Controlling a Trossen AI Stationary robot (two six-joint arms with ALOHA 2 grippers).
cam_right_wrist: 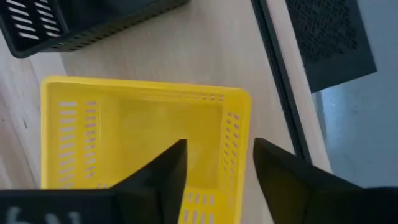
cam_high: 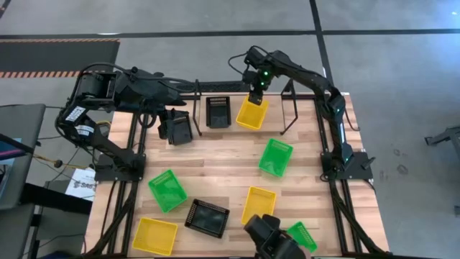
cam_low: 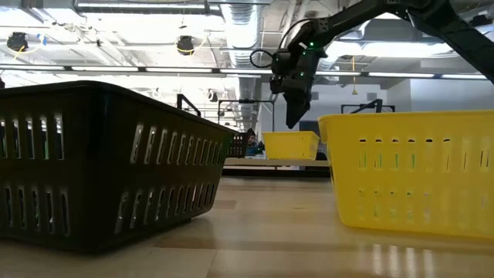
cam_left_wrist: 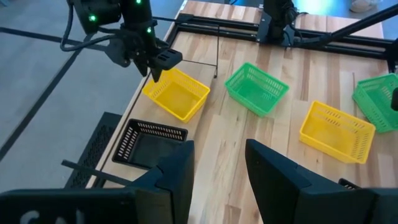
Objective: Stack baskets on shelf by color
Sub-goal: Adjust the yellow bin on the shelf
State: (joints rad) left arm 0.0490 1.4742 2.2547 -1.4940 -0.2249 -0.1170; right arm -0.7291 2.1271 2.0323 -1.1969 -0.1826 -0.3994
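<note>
The yellow basket angles away from the black one, so next I grab the yellow basket's far side [cam_right_wrist: 232, 138] with my right gripper and swing it square alongside.
My right gripper [cam_high: 255, 98] [cam_right_wrist: 217, 171] hangs open over the far end of a yellow basket [cam_high: 251, 114] [cam_right_wrist: 137, 137]. That basket lies askew on the wooden table inside the shelf [cam_high: 237, 85], next to a black basket [cam_high: 218, 111] [cam_left_wrist: 149, 143]. The right fingers straddle one short wall [cam_right_wrist: 239, 134]. In the low view the gripper [cam_low: 293, 116] ends just above the basket's rim [cam_low: 289, 135]. My left gripper [cam_high: 181, 134] [cam_left_wrist: 217, 171] is open over bare table, left of the black basket, with nothing between its fingers.
Loose baskets sit on the table nearer the front: green [cam_high: 276, 156], green [cam_high: 167, 189], yellow [cam_high: 258, 204], black [cam_high: 207, 217], yellow [cam_high: 155, 236], and green [cam_high: 302, 236] partly behind a dark camera mount [cam_high: 269, 237]. Thin shelf posts [cam_high: 291, 108] stand beside the right gripper.
</note>
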